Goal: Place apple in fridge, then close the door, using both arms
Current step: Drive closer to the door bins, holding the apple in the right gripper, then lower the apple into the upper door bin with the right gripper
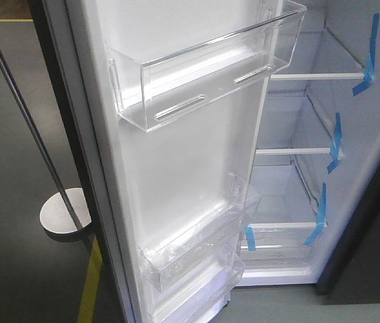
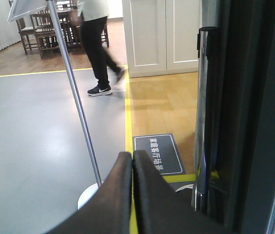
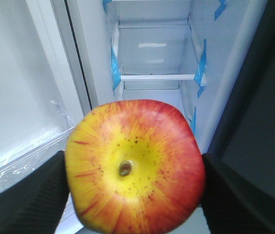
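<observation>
My right gripper is going to release the apple, which now faces the open fridge, in the door's upper clear bin (image 1: 224,47), toward the end of that bin that is nearer the fridge shelves.
The apple (image 3: 135,168), red with a yellow centre and stem dimple, fills the right wrist view. My right gripper (image 3: 135,195) is shut on it, a black finger on each side. It faces the open fridge (image 3: 152,63), white inside with shelves and blue tape. In the front view the fridge interior (image 1: 297,182) is at the right and the open door (image 1: 183,161), white inside with clear bins, stands in the middle. My left gripper (image 2: 132,161) is shut and empty, beside the door's dark outer edge (image 2: 244,122). Neither gripper shows in the front view.
A metal sign pole (image 2: 76,97) on a round base (image 1: 65,215) stands left of the door. A chrome post (image 2: 203,112) is near the door edge. A person (image 2: 98,44) walks at the back. Yellow floor tape (image 1: 90,282) runs below.
</observation>
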Tool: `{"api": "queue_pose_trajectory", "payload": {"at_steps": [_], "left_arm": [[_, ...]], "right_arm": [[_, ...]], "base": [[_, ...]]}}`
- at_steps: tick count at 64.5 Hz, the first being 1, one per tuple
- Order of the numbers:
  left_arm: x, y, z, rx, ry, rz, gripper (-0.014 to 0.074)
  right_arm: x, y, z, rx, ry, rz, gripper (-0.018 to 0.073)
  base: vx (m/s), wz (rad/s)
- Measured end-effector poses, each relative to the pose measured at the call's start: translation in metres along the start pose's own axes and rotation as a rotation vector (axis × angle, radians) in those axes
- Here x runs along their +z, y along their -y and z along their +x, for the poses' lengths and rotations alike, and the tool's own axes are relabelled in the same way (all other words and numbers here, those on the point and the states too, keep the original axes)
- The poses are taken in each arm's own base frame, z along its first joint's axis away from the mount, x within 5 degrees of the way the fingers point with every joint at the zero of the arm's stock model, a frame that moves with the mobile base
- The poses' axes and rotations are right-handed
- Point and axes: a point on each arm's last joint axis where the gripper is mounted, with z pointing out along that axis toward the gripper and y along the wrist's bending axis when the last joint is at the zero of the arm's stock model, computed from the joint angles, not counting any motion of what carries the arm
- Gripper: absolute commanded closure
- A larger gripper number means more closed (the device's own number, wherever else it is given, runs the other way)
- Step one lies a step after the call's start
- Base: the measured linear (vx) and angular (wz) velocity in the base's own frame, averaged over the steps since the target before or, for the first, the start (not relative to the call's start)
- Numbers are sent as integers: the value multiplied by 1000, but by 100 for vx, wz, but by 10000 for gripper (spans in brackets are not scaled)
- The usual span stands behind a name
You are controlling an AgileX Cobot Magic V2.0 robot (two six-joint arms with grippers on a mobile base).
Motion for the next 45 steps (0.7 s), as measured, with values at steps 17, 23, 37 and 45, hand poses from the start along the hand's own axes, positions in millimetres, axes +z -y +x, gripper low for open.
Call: {"api": "queue_pose_trajectory", "payload": {"at_steps": [17,23,37,45], "left_arm": [[0,0,0,0,0,0,602],[0,0,0,0,0,0,602],[0,0,0,0,0,0,602],[0,0,0,0,0,0,602]], "right_arm": [[0,0,0,0,0,0,334],[0,0,0,0,0,0,334],[0,0,0,0,0,0,334],[0,0,0,0,1,0,334]], "base": [[0,0],[0,0],[0,0],[0,0]]}}
